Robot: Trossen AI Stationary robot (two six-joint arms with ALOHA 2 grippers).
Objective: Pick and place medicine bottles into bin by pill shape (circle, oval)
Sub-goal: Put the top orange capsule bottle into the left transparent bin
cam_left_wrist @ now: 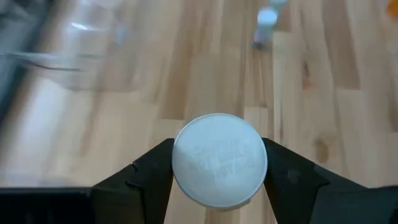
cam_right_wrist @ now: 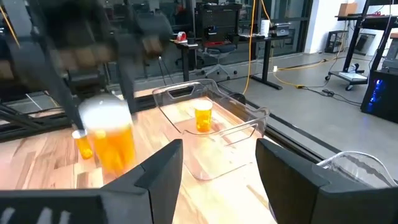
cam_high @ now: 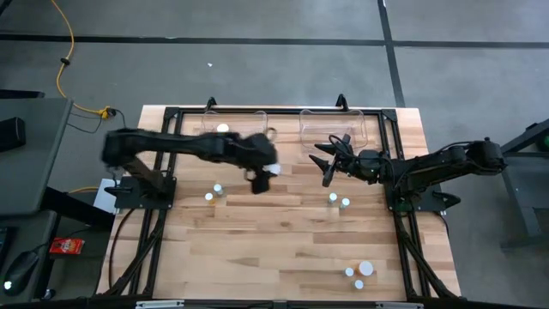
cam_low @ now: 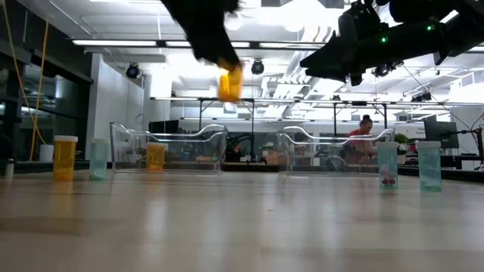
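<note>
The robot's left gripper will release the held bottle, now well above the table's middle, in the clear bin [cam_high: 247, 135] beside that bin's standing orange bottle, toward the other bin.
My left gripper [cam_high: 264, 176] is over the middle of the table, shut on an orange medicine bottle [cam_low: 231, 81] with a white cap [cam_left_wrist: 219, 160], well above the wood. My right gripper [cam_high: 324, 163] hangs open and level in front of the right clear bin [cam_high: 334, 125], with nothing between its fingers. The left clear bin [cam_high: 236, 124] holds one orange bottle [cam_right_wrist: 203, 117], standing upright on its floor. Other bottles stand upright on the table: two [cam_high: 214, 192] near the left arm, two [cam_high: 339, 201] at centre right, and a few [cam_high: 358, 275] near the front edge. My left gripper pinches the bottle at its capped upper end [cam_left_wrist: 219, 160], one finger [cam_left_wrist: 149, 180] on each side. The fingers slant down from the table's left. The orange body [cam_low: 231, 81] hangs below the fingers, lifted clear of the table, roughly upright.
Both bins stand side by side along the table's far edge inside a black frame [cam_high: 171, 116]. The two arms' grippers are close together at mid-table. A person [cam_low: 366, 125] shows in the room behind the table. Bare wood lies between the bottle groups.
</note>
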